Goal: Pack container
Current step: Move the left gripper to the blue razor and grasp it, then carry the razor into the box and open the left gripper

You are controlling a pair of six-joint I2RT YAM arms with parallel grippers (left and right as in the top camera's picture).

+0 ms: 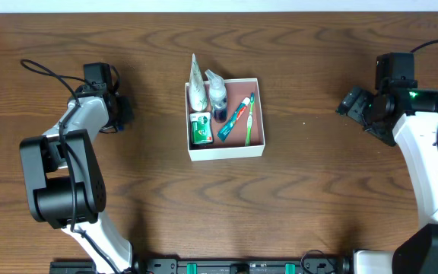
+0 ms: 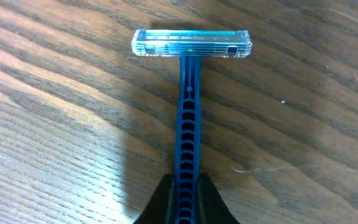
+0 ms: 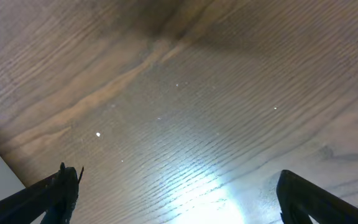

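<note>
My left gripper needs to let go of the blue razor between the toothpaste tube and the green toothbrush (image 1: 245,125) in the container.
The container (image 1: 226,151), a shallow white-walled box with a reddish-pink floor, sits at mid table. Inside lie a white tube (image 1: 197,85), a small bottle (image 1: 217,97), a green packet (image 1: 200,129), a toothpaste tube (image 1: 234,120) and a green toothbrush (image 1: 249,122). My left gripper (image 1: 122,113) is at the far left, shut on the handle of a blue razor (image 2: 186,118); the razor's clear head (image 2: 191,43) points away over the wood. My right gripper (image 1: 353,105) is open and empty at the far right, over bare wood (image 3: 179,205).
The wooden table (image 1: 318,190) runs around the container on all sides. A pale strip of the table's far edge (image 1: 219,4) shows at the top. Cables trail from both arms.
</note>
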